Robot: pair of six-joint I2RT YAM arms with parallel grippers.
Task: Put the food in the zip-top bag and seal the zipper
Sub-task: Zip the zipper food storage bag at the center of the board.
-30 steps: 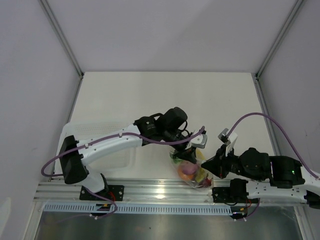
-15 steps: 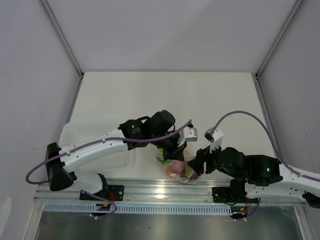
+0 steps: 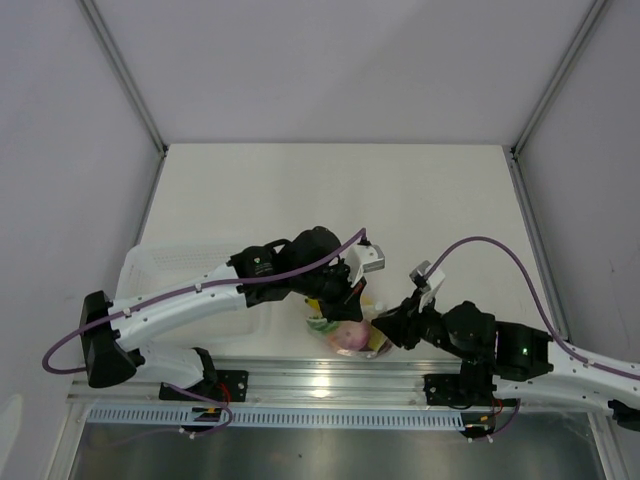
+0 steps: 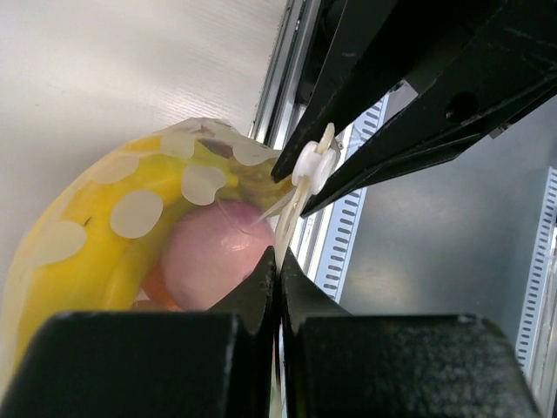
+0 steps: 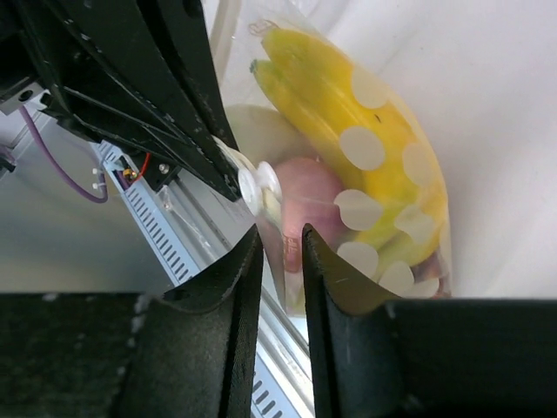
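Note:
Next, I open my left gripper, as it pinches the bag's top edge short of the white slider, and take the slider itself [image 4: 314, 165] before I seal the zipper.
The zip-top bag [image 3: 347, 337], clear with white dots, hangs between my two grippers at the table's front edge. It holds the food: a yellow banana [image 4: 113, 235], a pinkish-red round fruit [image 4: 213, 261] and an orange piece. My left gripper [image 4: 278, 261] is shut on the bag's top edge. My right gripper [image 5: 280, 231] faces it, jaws nearly closed with the bag's edge pinched between them. The zipper's small white slider [image 5: 258, 185] sits between the two grippers and also shows in the left wrist view [image 4: 313, 165]. The banana [image 5: 348, 104] and round fruit [image 5: 309, 187] bulge the bag.
A shallow translucent white tray [image 3: 160, 265] sits at the left under my left arm. The metal rail [image 3: 300, 378] runs along the front edge just below the bag. Purple cables loop over both arms.
Both grippers and the bag have moved left along the front edge. The right gripper has followed and stays close to the left one at the bag's mouth.

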